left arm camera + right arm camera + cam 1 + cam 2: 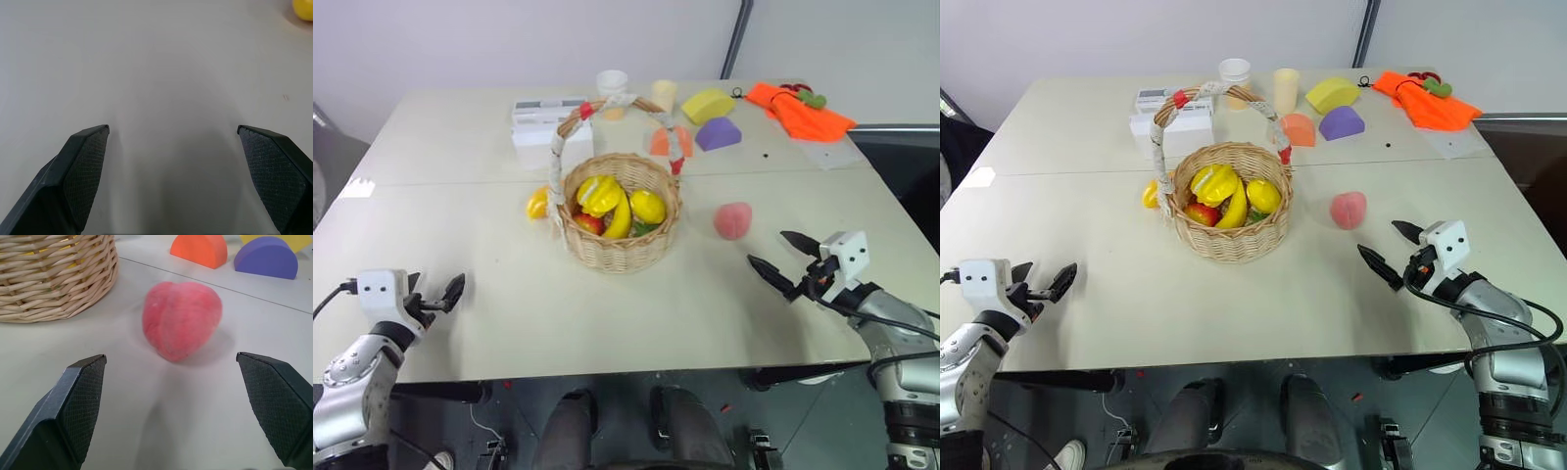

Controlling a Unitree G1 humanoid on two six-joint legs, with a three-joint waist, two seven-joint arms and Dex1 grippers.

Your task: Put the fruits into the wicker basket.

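The yellow-orange fruit is beside the wicker basket. My left gripper needs to go to it next and close on the fruit's near half [536, 209] [304, 11].
The wicker basket [607, 257] stands mid-table with a banana [620, 217], a lemon [648, 207], another yellow fruit [597, 193] and a red apple [589, 223] inside. A yellow-orange fruit [538, 204] lies on the table against the basket's left side. To the basket's right a pink peach [733, 220] rests on the table. My right gripper [768, 248] is open and empty, pointing at the peach [181, 325] from a short way off. Near the table's front left edge my left gripper [438, 284] hovers open over bare tabletop.
Behind the basket are a yellow foam block [707, 104], a purple one [718, 134] and an orange one [668, 142]. An orange cloth [800, 111] lies at the back right. A white box [546, 122] and two cups [613, 86] stand at the back.
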